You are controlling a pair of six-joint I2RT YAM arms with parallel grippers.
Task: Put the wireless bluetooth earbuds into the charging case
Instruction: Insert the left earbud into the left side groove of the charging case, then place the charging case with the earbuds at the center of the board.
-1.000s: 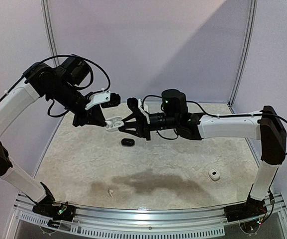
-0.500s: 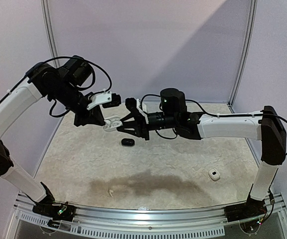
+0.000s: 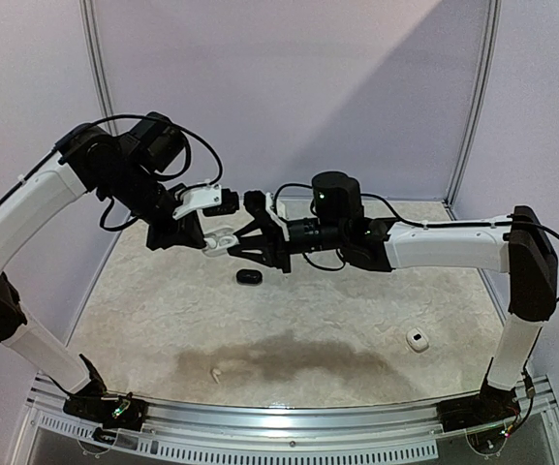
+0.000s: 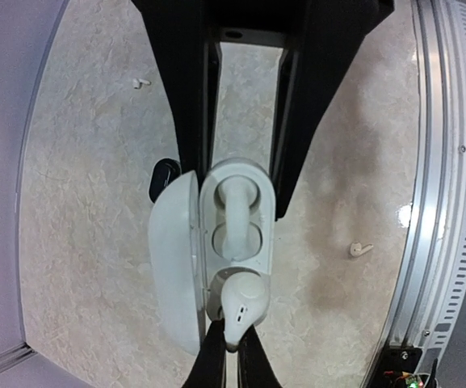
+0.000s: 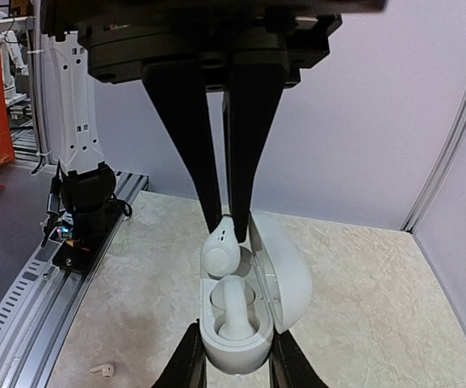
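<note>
Next, my right gripper lets go of the white charging case on the mat [image 3: 322, 289] between the black case and small white case. The held case is still in the air over the mat.
In the air over the mat, my right gripper [image 5: 234, 339] is shut on a white charging case [image 5: 233, 343], its lid [image 5: 285, 271] swung open. One white earbud [image 5: 234, 307] lies seated in the case. My left gripper [image 4: 232, 326] is shut on the stem of a second white earbud [image 4: 242, 301], whose head sits tilted at the mouth of the case's [image 4: 237, 242] other socket. From above, the left gripper [image 3: 204, 240] and right gripper [image 3: 232, 242] meet tip to tip at the case [image 3: 221, 238].
A black case [image 3: 248, 277] lies on the mat under the grippers. A small white case [image 3: 417, 339] sits at the front right. Loose white earbuds lie on the mat [image 3: 215, 372] [image 4: 360, 249] [image 4: 140, 82]. A metal rail [image 3: 289, 426] runs along the near edge.
The left arm's elbow and wrist have shifted slightly right and down, with the held earbud staying at the case. The right arm has not moved.
</note>
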